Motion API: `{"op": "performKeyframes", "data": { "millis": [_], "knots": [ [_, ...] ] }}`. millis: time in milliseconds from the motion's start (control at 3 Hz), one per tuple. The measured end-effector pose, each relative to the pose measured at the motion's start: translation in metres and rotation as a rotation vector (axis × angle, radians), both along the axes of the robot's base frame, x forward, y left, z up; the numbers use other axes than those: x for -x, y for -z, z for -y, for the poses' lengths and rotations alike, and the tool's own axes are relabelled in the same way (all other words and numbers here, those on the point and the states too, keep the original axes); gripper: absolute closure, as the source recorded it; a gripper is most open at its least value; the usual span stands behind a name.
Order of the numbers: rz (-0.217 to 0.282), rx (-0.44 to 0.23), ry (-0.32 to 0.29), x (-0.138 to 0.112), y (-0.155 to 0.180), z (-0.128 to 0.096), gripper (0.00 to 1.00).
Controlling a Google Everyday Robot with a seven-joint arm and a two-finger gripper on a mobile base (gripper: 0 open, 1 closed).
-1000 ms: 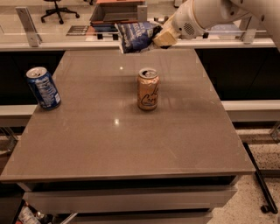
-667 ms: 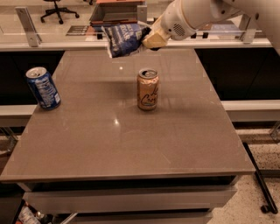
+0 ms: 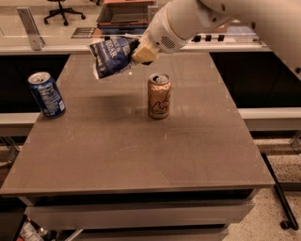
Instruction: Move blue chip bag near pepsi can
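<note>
The blue chip bag will come out of my gripper close beside the pepsi can, toward the orange-tan can (image 3: pixel 81 98), as I let go of it there.
My gripper (image 3: pixel 139 52) is shut on the right edge of the blue chip bag (image 3: pixel 112 55), a crinkly dark-blue foil bag with white lettering. It holds the bag in the air above the far left-middle of the table, up and left of the orange-tan can. The pepsi can (image 3: pixel 46 94), blue with white markings and a silver top, stands upright at the table's left edge, below and left of the bag. The white arm reaches in from the upper right.
An orange-tan can (image 3: pixel 159 95) with script lettering stands upright near the middle of the brown table (image 3: pixel 141 155). Behind the table runs a counter with a dark tray (image 3: pixel 124 14). An office chair (image 3: pixel 63 9) stands far back left.
The gripper has carried the blue chip bag leftward and toward the front, from the table's far edge toward the pepsi can's side. The cans have not moved.
</note>
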State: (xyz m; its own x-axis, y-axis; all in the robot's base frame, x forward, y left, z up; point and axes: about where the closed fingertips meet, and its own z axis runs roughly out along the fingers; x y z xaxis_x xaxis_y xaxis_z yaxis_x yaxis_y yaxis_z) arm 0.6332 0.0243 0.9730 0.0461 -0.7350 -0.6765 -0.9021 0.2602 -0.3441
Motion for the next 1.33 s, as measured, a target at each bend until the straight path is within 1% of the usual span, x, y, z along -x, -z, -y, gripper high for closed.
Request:
{"op": "performKeyframes", "data": {
  "millis": [333,667,1000,1333],
  "knots": [
    [0.009,0.034,-0.021,0.019,0.009,-0.029,1.0],
    [0.012,0.054,-0.027,0.033,0.022,-0.05,1.0],
    [0.008,0.062,-0.026,0.046,0.038,-0.062,1.0],
    [0.007,0.065,-0.029,0.048,0.039,-0.063,0.82]
  ]
}}
